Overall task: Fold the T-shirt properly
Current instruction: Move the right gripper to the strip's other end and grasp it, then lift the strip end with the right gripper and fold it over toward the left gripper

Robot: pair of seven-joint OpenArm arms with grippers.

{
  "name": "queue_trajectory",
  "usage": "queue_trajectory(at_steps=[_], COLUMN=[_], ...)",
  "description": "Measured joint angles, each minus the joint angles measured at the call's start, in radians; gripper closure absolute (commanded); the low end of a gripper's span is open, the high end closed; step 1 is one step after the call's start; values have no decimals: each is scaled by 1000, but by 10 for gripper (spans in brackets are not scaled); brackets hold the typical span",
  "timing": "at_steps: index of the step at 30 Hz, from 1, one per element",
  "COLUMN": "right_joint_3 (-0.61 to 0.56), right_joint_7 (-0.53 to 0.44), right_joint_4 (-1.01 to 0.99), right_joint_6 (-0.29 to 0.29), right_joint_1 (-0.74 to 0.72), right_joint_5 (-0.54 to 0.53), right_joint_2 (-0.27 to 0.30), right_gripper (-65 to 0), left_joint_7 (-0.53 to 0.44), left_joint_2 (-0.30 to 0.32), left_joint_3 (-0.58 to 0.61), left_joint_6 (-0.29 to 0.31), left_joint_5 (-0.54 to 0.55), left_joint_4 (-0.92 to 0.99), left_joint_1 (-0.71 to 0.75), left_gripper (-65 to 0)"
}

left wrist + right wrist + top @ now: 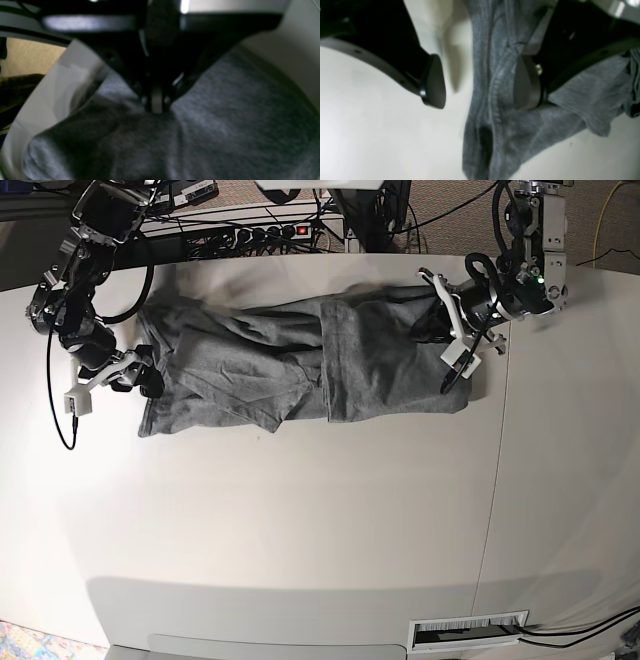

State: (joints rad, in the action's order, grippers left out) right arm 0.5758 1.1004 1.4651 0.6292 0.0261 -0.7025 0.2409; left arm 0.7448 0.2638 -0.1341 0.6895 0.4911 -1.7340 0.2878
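Next, my right gripper moves inward and grabs the T-shirt's slanting flap edge [217, 390] [555, 98], between the bunched hem and the flap's pointed corner.
The heather-grey T-shirt [300, 365] lies wrinkled across the far part of the white table [300, 510], partly folded over itself. My left gripper [433, 328] is at the shirt's right end in the base view. In the left wrist view its tips [157, 105] are shut, pinching the grey cloth [225, 112], which puckers around them. My right gripper [147, 377] is at the shirt's left end. In the right wrist view it [480, 82] is open wide, with a bunched hem of the shirt [492, 100] between the pads; the one pad [526, 82] rests over cloth, the other [433, 81] over bare table.
A power strip and cables [270, 230] run behind the table's far edge. A seam [497, 460] crosses the table on the right. A white slotted part [468, 632] sits at the near edge. In the left wrist view the table's edge [45, 100] is close to the gripper.
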Motion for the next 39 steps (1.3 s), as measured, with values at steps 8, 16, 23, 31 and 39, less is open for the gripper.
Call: queue_trajectory(at_steps=[8,16,23,31,39], right_joint_3=[6,5,-129,-312,-205], right_joint_7=[42,134,148,114,268], right_joint_4=[-84,-85,-81,-76,-59], right_joint_6=[11,11,12,21,14], right_joint_1=[-10,-9,-12,-23,-30], right_joint_5=[-106,-212,-230,-203,-208], right_joint_2=[6,5,14,11,3], right_gripper=[-435,-435,-435,-221,0], left_joint_7=[-32,-32,-33,-36,-36], left_joint_2=[0,0,0,0,0], left_joint_3=[0,0,0,0,0], left_joint_6=[0,0,0,0,0], left_joint_5=[-1,-1,-1,-1,-1], left_joint_4=[0,0,0,0,0], left_joint_1=[2,2,2,2,2], left_gripper=[0,0,0,0,0])
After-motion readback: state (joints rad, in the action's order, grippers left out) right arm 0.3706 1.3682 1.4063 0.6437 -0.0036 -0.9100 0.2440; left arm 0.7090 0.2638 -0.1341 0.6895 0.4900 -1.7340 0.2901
